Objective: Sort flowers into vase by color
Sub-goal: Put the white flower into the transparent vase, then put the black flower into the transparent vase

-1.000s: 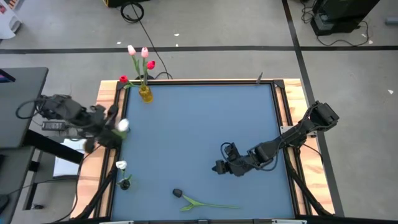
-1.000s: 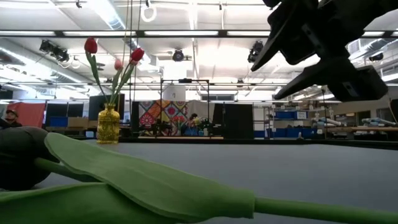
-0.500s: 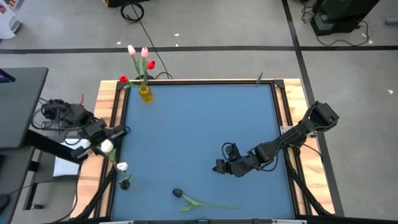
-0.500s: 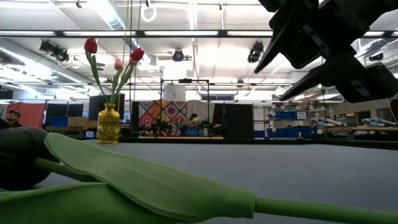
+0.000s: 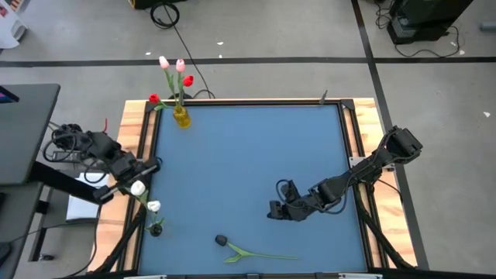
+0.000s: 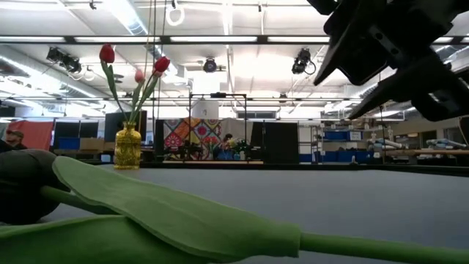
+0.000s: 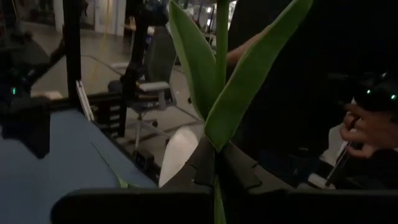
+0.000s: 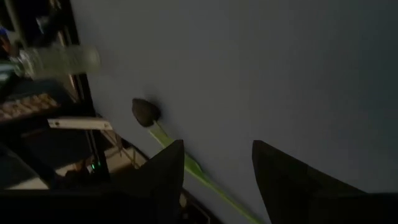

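The black tulip is next for my right gripper, which should go there and close on the green stem [image 5: 254, 254] [image 8: 210, 183] just under its leaves.
A white tulip [image 5: 138, 187] is in my left gripper [image 5: 129, 177], which is shut on it at the table's left edge. Just nearer stands a small vase [image 5: 156, 229] with another white tulip [image 5: 153, 206] in it. A yellow vase [image 5: 181, 116] at the far left corner holds red and pink tulips [image 5: 180, 68]. A black tulip [image 5: 221, 241] lies flat on its stem and leaf near the near edge. It also fills the low view's foreground as the black tulip [image 6: 22, 187]. My right gripper [image 5: 275, 209] hovers open above the table, right of centre, touching nothing. My left gripper [image 7: 216, 165] pinches the white tulip's green stem [image 7: 219, 144] between its two fingers, right where the two long leaves [image 7: 249, 74] branch off. The fingers lie across the stem. The tulip is lifted clear of the table, and its stem and leaves stand upright beyond the fingertips.
The table has a black frame, with flat wooden boards outside it along its left and right sides. The right wrist view shows the black tulip [image 8: 144, 112] ahead of the open fingers and a clear glass vessel [image 8: 56, 61] on the table, just inside its edge. A person's hand [image 7: 372, 124] shows in the room behind.
My left gripper has carried the white tulip along the left edge toward the near edge, closing on the small vase with the other white tulip. It has stayed shut on the stem. The black tulip and the yellow vase have not moved.
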{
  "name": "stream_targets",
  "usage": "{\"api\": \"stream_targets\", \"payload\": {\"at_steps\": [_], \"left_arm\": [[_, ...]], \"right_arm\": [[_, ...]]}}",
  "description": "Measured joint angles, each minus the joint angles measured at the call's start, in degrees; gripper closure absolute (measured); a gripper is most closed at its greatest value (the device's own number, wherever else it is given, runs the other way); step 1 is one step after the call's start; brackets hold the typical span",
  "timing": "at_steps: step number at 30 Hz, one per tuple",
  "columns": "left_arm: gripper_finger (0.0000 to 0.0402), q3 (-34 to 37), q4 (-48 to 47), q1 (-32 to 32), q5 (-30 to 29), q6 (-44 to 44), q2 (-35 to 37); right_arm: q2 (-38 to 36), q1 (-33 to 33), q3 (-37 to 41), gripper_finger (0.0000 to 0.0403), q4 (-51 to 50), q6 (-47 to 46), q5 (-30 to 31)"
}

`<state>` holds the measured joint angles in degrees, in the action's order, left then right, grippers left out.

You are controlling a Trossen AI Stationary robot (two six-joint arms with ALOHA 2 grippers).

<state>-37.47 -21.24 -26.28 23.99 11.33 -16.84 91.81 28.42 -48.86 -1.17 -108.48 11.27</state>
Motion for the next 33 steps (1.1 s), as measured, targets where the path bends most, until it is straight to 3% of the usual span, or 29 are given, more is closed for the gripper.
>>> {"api": "stream_targets", "payload": {"at_steps": [8,16,20,24,28,33], "left_arm": [[0.0375,0.00,-3.00,0.00,2.85,-0.12,0.00],[0.0282,0.00,-3.79,0.00,4.88,4.84,0.00],[0.0227,0.00,-1.44,0.00,6.46,6.81,-0.02],[0.0183,-0.02,-0.55,0.00,7.19,7.65,0.00],[0.0150,-2.05,-2.52,0.00,7.16,7.57,-0.07],[0.0139,-9.21,-6.97,0.00,5.88,2.05,-0.50]], "right_arm": [[-0.02,0.02,0.00,0.0206,-0.02,-1.23,-3.39],[-0.04,-0.40,0.00,0.0206,0.05,-2.81,-3.38],[-0.06,-0.46,0.00,0.0206,4.12,-4.85,1.22],[-0.10,-0.55,-0.28,0.0208,5.20,2.41,7.17],[-0.11,-0.66,-2.65,0.0217,4.66,17.19,11.07],[-0.11,-0.62,-4.98,0.0228,5.44,31.92,10.83]]}}
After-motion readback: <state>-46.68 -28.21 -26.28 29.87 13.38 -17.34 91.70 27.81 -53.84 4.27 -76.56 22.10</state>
